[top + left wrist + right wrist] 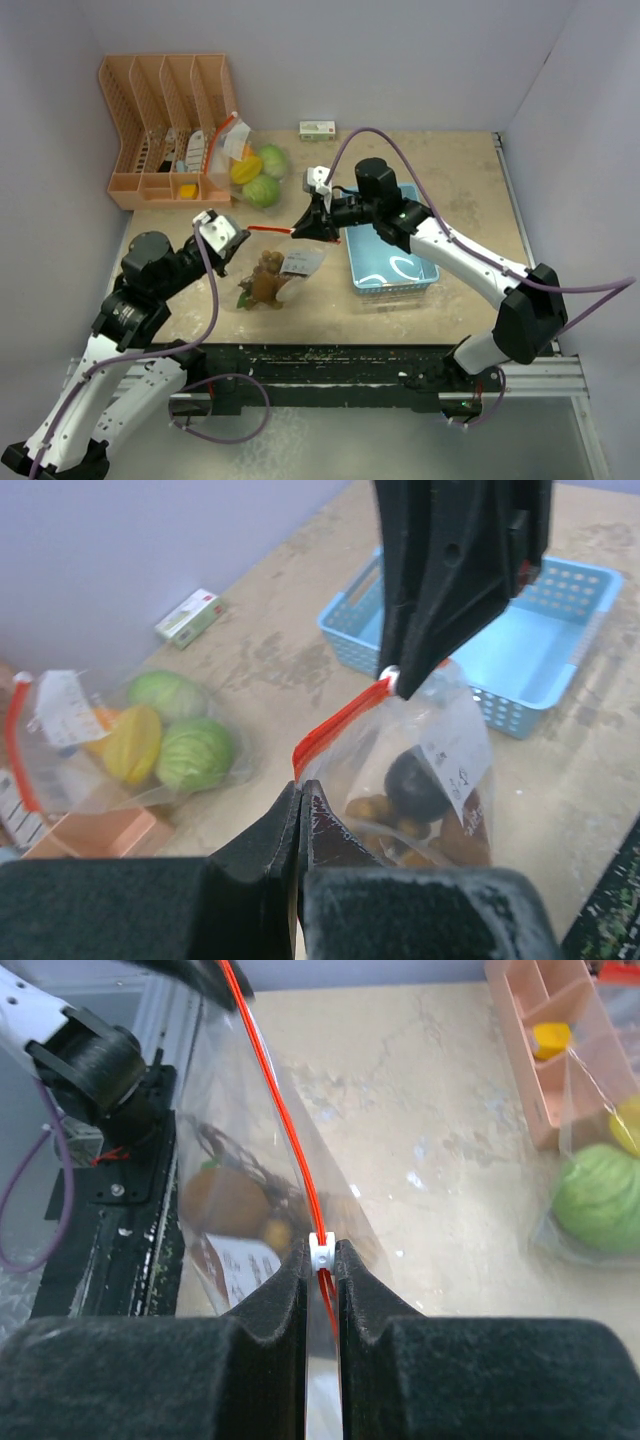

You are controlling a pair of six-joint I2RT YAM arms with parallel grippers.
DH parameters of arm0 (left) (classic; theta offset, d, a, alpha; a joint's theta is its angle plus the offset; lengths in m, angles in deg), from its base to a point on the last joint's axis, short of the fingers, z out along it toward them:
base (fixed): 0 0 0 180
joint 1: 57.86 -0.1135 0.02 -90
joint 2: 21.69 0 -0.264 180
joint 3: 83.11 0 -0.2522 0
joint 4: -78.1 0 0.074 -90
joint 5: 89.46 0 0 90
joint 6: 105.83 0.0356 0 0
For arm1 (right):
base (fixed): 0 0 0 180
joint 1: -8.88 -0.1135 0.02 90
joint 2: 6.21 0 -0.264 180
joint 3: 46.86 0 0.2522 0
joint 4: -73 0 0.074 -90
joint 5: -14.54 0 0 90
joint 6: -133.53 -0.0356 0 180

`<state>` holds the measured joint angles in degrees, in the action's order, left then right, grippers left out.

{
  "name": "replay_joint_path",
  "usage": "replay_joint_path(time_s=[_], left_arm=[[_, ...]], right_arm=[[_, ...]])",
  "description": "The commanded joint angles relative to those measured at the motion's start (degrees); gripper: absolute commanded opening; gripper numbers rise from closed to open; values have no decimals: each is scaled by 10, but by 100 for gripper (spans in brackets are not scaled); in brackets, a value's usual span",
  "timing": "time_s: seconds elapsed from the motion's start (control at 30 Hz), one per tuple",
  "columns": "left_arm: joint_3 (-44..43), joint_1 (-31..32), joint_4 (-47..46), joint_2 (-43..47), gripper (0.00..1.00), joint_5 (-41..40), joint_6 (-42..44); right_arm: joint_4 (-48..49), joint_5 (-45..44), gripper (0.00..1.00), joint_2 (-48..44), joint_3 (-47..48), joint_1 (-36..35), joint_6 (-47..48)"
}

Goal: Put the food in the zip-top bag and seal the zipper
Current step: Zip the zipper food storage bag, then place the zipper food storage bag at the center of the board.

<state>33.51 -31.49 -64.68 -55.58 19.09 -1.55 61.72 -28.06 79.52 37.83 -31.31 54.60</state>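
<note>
Next, my right gripper releases the white zipper slider on the table (331, 224) next to the light blue tray.
The zip-top bag (285, 268) hangs between my two grippers just above the table, its red zipper (268, 229) stretched taut. Inside lie the food pieces: a dark lump (415, 785) and brown and orange bits (225, 1200). My left gripper (300, 792) is shut on the bag's corner at the zipper's end (340, 720). Partway along the zipper my right gripper (322, 1258) is shut on the white slider (322, 1250). In the top view the left gripper (238, 234) and right gripper (300, 228) face each other along the zipper.
A light blue tray (395, 275) sits just right of the bag, under the right arm. A pink organiser (165, 125) stands at the back left, with a second bag of green and yellow pieces (258, 175) beside it. A small box (318, 129) lies by the back wall.
</note>
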Motion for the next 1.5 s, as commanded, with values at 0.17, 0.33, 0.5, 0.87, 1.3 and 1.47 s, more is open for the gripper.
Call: replay_joint_path(time_s=[0.17,0.33,0.5,0.87,1.3,1.47], left_arm=[[-13,-3,-102,26,0,-227,-10],[0,-3,-109,24,0,-335,-20],[6,-3,-105,26,0,-384,-29],[5,-2,-95,31,0,-400,-42],[3,-3,-85,-10,47,-365,-95],[-50,-3,-13,-78,99,-292,-138]], right_arm=[[-34,-67,0,-33,-33,29,-13],[-64,-110,0,-36,-36,33,-12],[-88,-154,0,-36,-41,34,-12],[-124,-232,0,6,-30,37,-14],[-97,-320,100,-13,-14,42,-83],[-91,-366,99,-25,3,43,-135]])
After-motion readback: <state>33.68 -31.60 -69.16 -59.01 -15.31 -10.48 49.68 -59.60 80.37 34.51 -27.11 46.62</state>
